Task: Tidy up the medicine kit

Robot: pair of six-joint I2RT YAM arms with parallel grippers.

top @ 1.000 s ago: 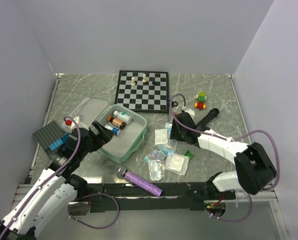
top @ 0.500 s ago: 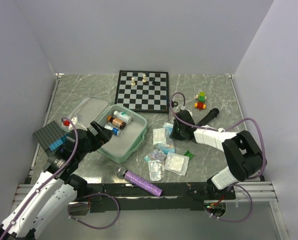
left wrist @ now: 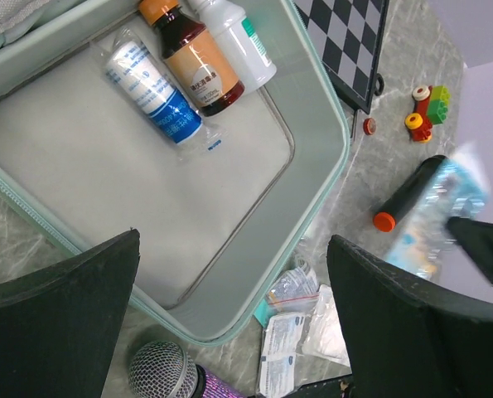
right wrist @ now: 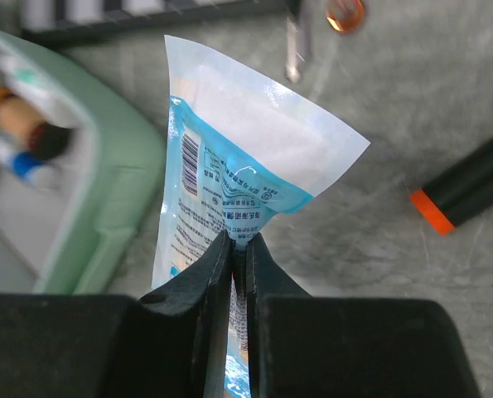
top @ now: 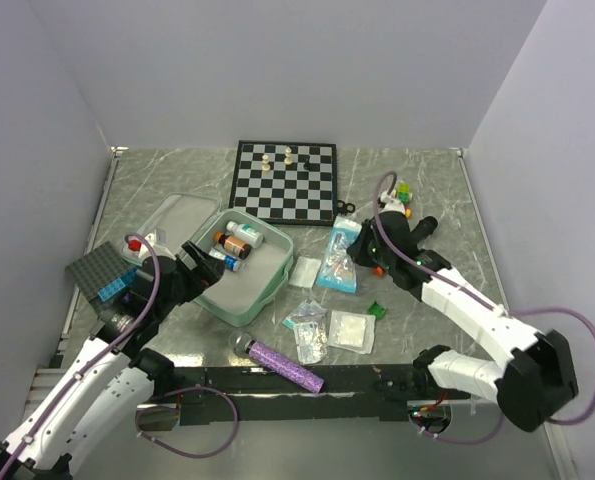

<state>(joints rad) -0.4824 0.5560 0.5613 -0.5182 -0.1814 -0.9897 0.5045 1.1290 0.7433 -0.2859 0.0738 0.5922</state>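
My right gripper needs to let go of the blue-and-white sachet on the kit's bare grey lining (top: 256, 275), beside the blue tube.
The mint-green medicine kit (top: 267, 285) lies open at centre left, grey lining up, lid (top: 172, 222) folded back. A white bottle, a brown bottle and a blue tube (left wrist: 155, 95) lie at its far corner. My right gripper (top: 362, 252) is shut on a blue-and-white sachet (top: 339, 258) and holds it above the table, right of the kit; the right wrist view shows the pouch (right wrist: 238, 157) pinched between the fingers. My left gripper (top: 199, 262) is open at the kit's left edge, its fingers (left wrist: 64, 323) wide apart over the kit's near corner (left wrist: 312, 199).
Loose sachets (top: 350, 330) and small bags (top: 307, 320) lie right of the kit. A purple glitter microphone (top: 282, 364) lies in front. A chessboard (top: 284, 180) stands behind. A black torch (top: 417, 232), toy bricks (top: 405, 192) and a dark studded plate (top: 99, 270) lie around.
My right gripper has lifted the blue-and-white sachet off the pile of packets and carried it up and back. A white sachet by the kit now lies uncovered. The left arm has barely moved.
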